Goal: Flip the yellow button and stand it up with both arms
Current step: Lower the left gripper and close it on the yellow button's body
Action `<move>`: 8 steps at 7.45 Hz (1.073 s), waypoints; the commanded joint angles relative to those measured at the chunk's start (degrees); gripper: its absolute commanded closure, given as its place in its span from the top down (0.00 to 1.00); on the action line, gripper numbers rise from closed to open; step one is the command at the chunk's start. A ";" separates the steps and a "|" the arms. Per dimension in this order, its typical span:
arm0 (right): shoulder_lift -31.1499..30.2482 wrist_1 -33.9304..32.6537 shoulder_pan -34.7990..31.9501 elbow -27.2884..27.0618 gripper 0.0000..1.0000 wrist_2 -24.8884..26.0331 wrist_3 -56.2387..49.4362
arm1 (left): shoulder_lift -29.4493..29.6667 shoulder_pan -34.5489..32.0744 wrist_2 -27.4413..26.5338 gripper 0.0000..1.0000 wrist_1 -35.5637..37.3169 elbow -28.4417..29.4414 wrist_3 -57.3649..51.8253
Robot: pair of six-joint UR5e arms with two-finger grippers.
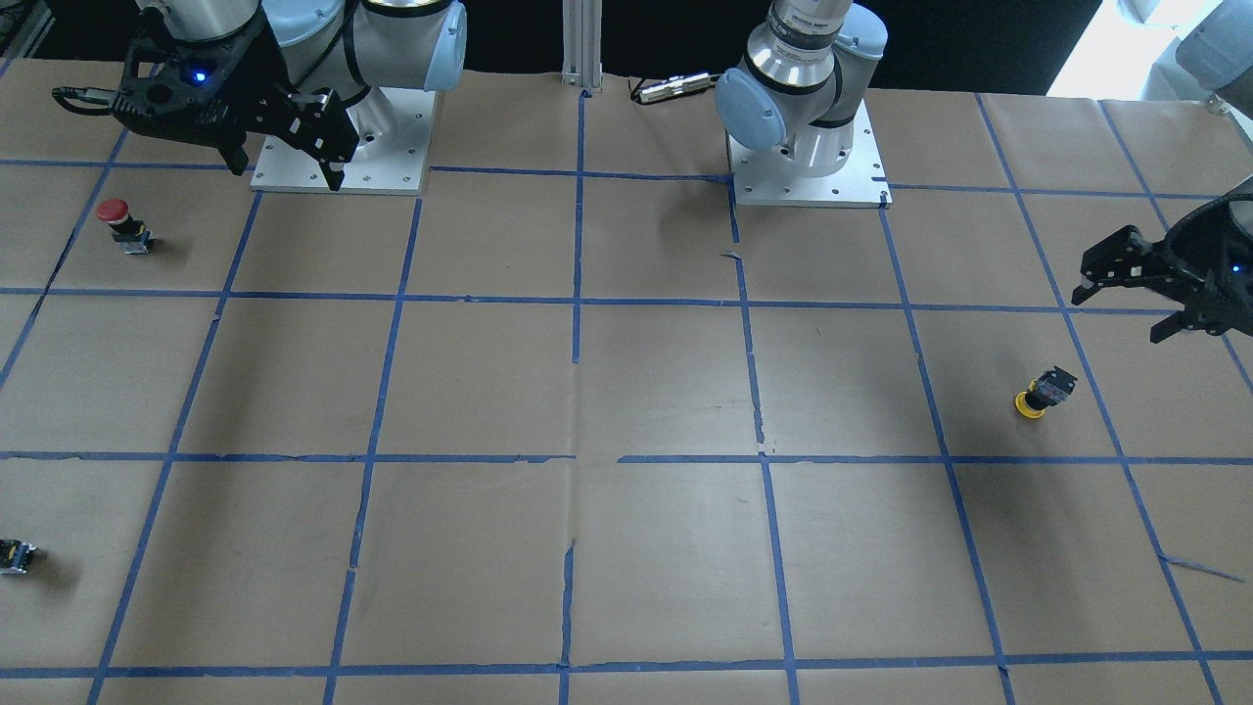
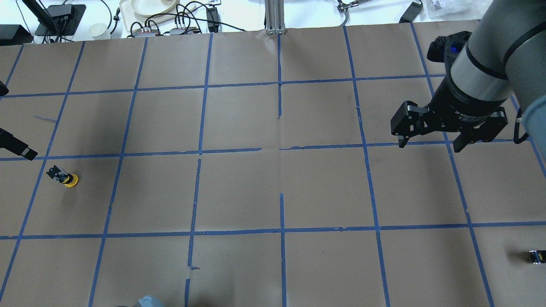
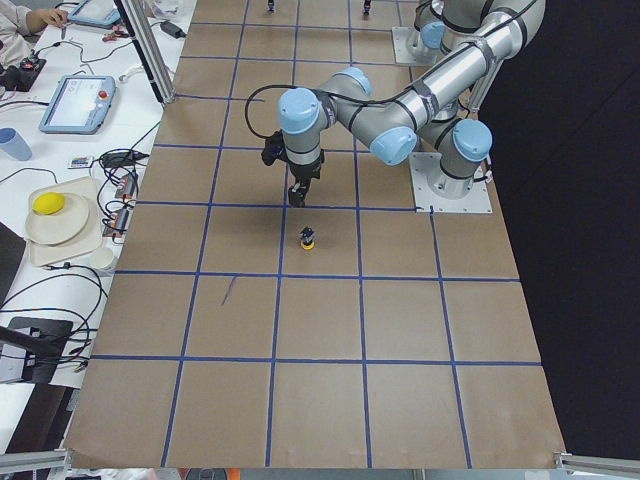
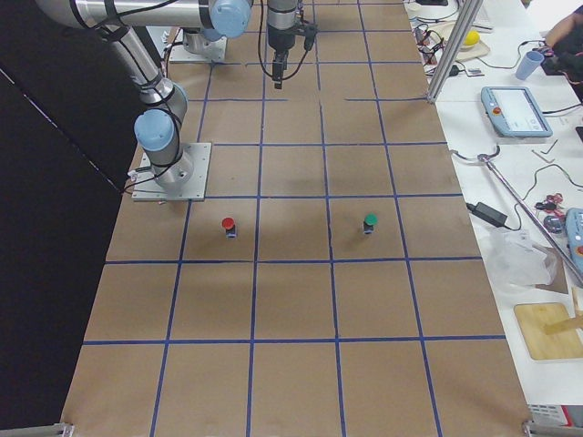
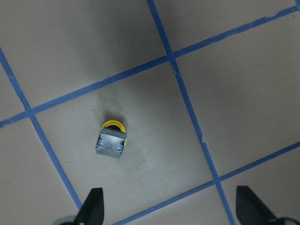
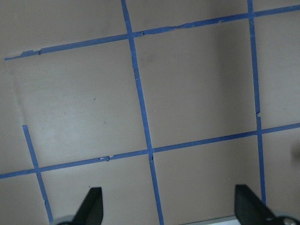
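Observation:
I should next move my left gripper to the yellow button's grey-black body (image 1: 1057, 384) (image 5: 110, 143), above its yellow cap, and close it there.
The yellow button (image 1: 1043, 392) rests upside down on the brown paper, yellow cap on the table and grey-black body up. It also shows in the overhead view (image 2: 64, 177), the exterior left view (image 3: 308, 238) and the left wrist view (image 5: 111, 140). My left gripper (image 1: 1121, 313) hangs open and empty above the table, a little toward the robot's side of the button, not touching it; its fingertips (image 5: 91, 208) frame the lower edge of the wrist view. My right gripper (image 2: 430, 146) is open and empty, high over bare paper (image 6: 150, 117), far from the button.
A red-capped button (image 1: 122, 223) stands upright near the right arm's base plate (image 1: 392, 176). A small dark button body lies at the front view's left edge. A green-capped button (image 4: 370, 221) shows in the exterior right view. Blue tape lines grid the paper.

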State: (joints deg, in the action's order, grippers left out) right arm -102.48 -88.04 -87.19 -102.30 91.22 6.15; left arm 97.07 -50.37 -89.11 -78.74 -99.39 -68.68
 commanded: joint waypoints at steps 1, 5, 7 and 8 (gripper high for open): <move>0.09 -0.29 0.00 0.00 1.00 -0.07 0.00 | 2.85 0.36 -0.27 0.99 12.65 -4.81 -7.15; 0.00 -0.20 0.00 0.00 1.00 0.01 0.00 | 4.45 0.36 -0.18 0.99 20.73 -10.29 -13.66; 0.00 -0.03 0.00 0.00 1.00 0.10 0.00 | 6.19 0.53 0.17 0.99 24.57 -10.38 -14.11; -0.08 0.06 0.00 0.00 1.00 0.28 0.00 | 7.77 0.71 0.08 0.99 26.60 -10.56 -14.03</move>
State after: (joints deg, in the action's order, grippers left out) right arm -102.50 -88.09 -87.19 -102.30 91.32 6.15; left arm 103.06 -49.83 -89.02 -55.02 -109.76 -82.62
